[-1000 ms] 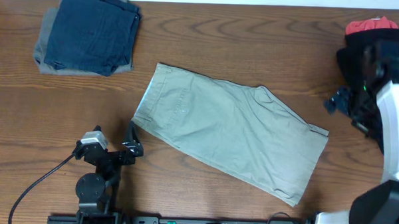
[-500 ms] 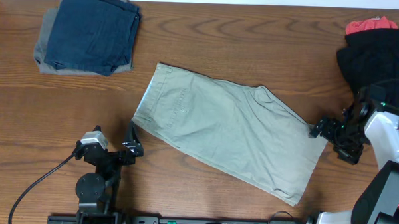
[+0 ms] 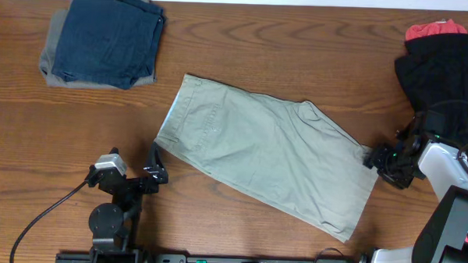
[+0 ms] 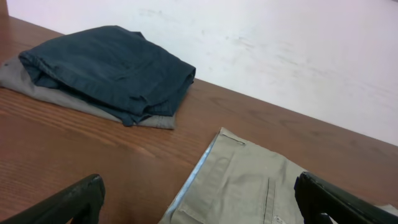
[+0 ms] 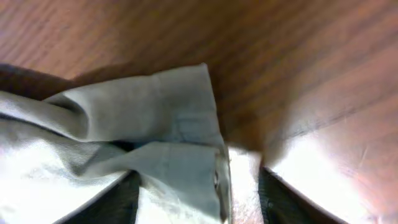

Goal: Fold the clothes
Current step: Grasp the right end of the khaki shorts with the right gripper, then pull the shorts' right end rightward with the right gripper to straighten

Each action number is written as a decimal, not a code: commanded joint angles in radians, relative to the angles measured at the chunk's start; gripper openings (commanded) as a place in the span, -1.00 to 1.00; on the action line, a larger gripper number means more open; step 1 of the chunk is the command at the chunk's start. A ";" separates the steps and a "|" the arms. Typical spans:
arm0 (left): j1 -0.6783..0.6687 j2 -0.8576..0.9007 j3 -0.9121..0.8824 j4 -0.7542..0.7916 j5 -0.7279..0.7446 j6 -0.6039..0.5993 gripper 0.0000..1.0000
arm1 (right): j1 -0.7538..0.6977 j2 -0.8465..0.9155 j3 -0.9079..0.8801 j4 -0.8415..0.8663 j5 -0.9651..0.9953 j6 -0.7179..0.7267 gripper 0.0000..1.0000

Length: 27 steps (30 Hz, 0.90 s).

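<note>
The shorts lie at a slant with their leg hem closer to the robot's base, so the robot's right gripper needs to grab the bunched hem corner [image 3: 366,156] and pull it outward before folding.
Light khaki shorts [image 3: 264,156] lie flat and slanted in the middle of the table, waistband at the left. My right gripper [image 3: 373,158] is down at their right leg hem. In the right wrist view the bunched hem corner [image 5: 168,124] sits between the half-closed fingers of the right gripper [image 5: 199,199], with a strip of table showing between the cloth edge and the right finger [image 5: 280,202]. My left gripper [image 3: 156,164] rests wide open just left of the waistband; the left wrist view looks between the left gripper's [image 4: 199,205] fingers at the waistband corner [image 4: 249,186].
A folded navy piece [image 3: 108,37] lies on a grey one [image 3: 53,67] at the back left, also seen in the left wrist view as the navy stack [image 4: 112,68]. A black pile [image 3: 439,76] with a red piece [image 3: 434,31] sits at the back right.
My right arm came from beside the black pile down to the shorts' right hem corner, and its fingers have narrowed around the cloth. The left arm has not moved.
</note>
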 commanded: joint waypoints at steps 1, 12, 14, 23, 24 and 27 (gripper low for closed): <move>0.005 -0.006 -0.026 -0.018 0.003 0.020 0.96 | -0.003 -0.004 -0.009 0.017 0.001 0.003 -0.24; 0.005 -0.006 -0.026 -0.018 0.003 0.020 0.96 | -0.003 -0.002 -0.009 0.076 0.002 0.040 -0.76; 0.005 -0.006 -0.026 -0.018 0.003 0.020 0.95 | -0.003 -0.002 -0.009 0.066 0.002 0.040 0.04; 0.005 -0.006 -0.026 -0.018 0.003 0.020 0.96 | -0.003 -0.002 -0.011 0.027 0.062 0.040 0.75; 0.005 -0.006 -0.026 -0.018 0.003 0.020 0.96 | -0.003 -0.002 -0.013 0.028 0.062 0.040 0.74; 0.005 -0.006 -0.026 -0.018 0.003 0.020 0.95 | -0.003 -0.002 -0.034 0.047 0.062 0.040 0.52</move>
